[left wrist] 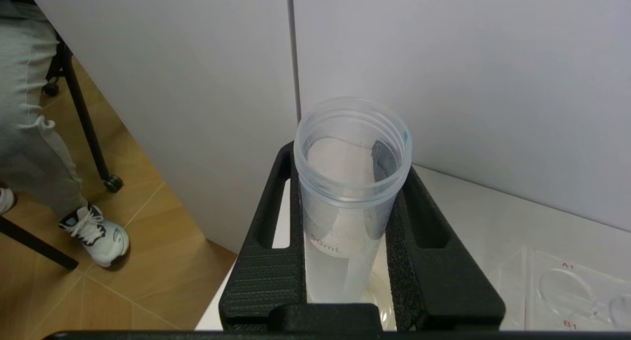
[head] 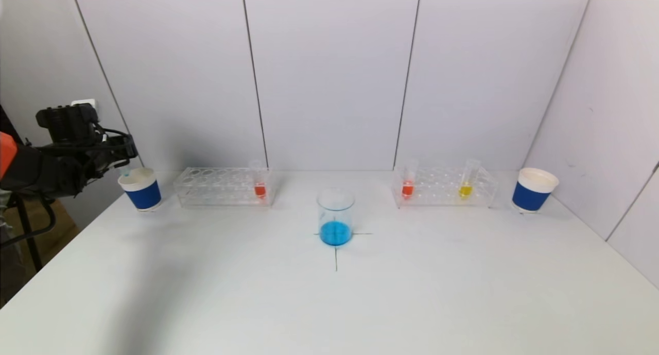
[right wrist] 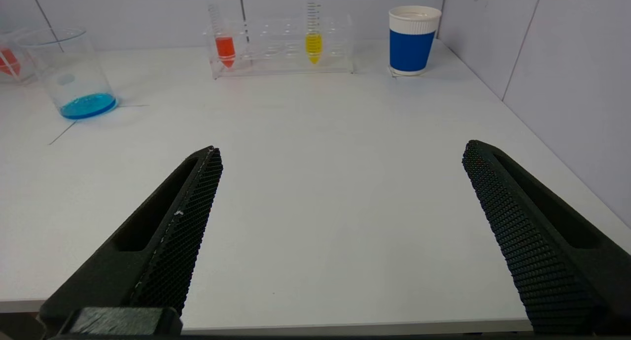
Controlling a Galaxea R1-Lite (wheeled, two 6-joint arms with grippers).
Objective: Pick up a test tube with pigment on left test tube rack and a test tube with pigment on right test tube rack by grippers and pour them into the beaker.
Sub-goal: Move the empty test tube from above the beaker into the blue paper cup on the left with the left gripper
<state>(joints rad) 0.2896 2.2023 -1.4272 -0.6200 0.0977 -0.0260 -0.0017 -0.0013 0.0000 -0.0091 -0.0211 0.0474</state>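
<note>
The blue paper cup (head: 137, 178) (left wrist: 368, 293) is just below the clear test tube. Next, my left gripper lets the tube go inside that cup.
My left gripper (head: 123, 159) is at the table's far left, above the left blue paper cup (head: 141, 189). It is shut on a clear test tube (left wrist: 352, 182) that holds no pigment; the tube's tip (head: 125, 172) hangs over the cup's mouth. The beaker (head: 335, 217) stands at the table's middle with blue liquid in it. The left rack (head: 221, 186) holds one red tube (head: 260, 182). The right rack (head: 445, 186) holds a red tube (head: 408, 182) and a yellow tube (head: 467, 182). My right gripper (right wrist: 342, 150) is open and empty over the table's near edge, out of the head view.
A second blue paper cup (head: 534, 190) stands right of the right rack. White walls close the back and right side. The table's left edge drops to the floor, where a person's leg (left wrist: 29, 133) and a chair stand. A black cross marks the beaker's spot.
</note>
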